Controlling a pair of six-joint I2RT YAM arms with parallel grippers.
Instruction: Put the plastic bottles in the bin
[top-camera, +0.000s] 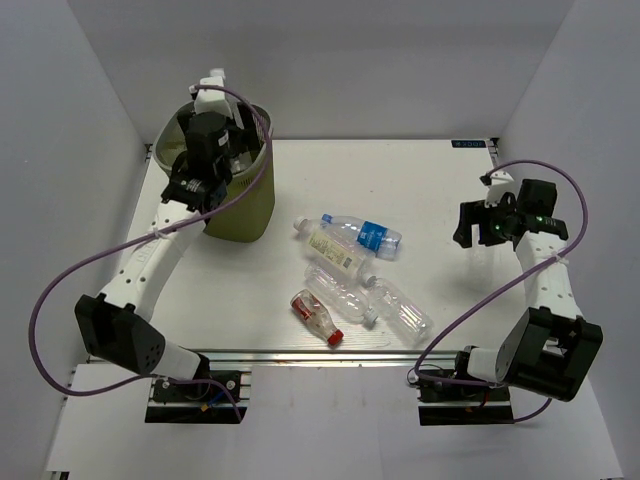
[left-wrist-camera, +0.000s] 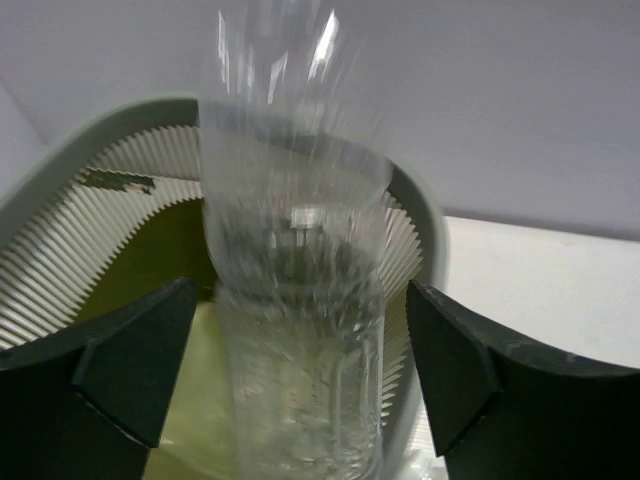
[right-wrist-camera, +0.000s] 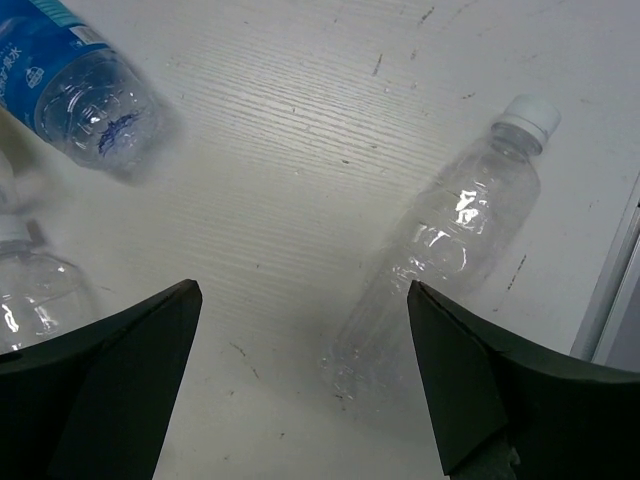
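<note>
The middle of the plain white-capped bottle (top-camera: 485, 250) (right-wrist-camera: 430, 262) is below my right gripper, which will close on it. This bottle lies apart from the other bottles.
The olive-green mesh bin (top-camera: 250, 205) stands at the back left, and my left gripper (top-camera: 226, 140) hangs over its mouth. In the left wrist view that gripper (left-wrist-camera: 298, 370) is open; a clear plastic bottle (left-wrist-camera: 295, 300), blurred, is upright between the jaws, with a gap on each side, above the bin's grey rim (left-wrist-camera: 90, 130). On the table lie a blue-labelled bottle (top-camera: 365, 235), a cream-labelled one (top-camera: 335, 250), a red-capped one (top-camera: 315, 315) and three plain ones (top-camera: 340, 292) (top-camera: 400, 308). My right gripper (top-camera: 470, 225) is open above the table, right of them.
The right wrist view looks down between the open right gripper (right-wrist-camera: 300, 380) at a plain white-capped bottle (right-wrist-camera: 450, 250), the blue-labelled bottle (right-wrist-camera: 70, 90) and part of another clear one (right-wrist-camera: 30, 295). White walls close in the table on three sides. The table's edge (right-wrist-camera: 610, 290) is near.
</note>
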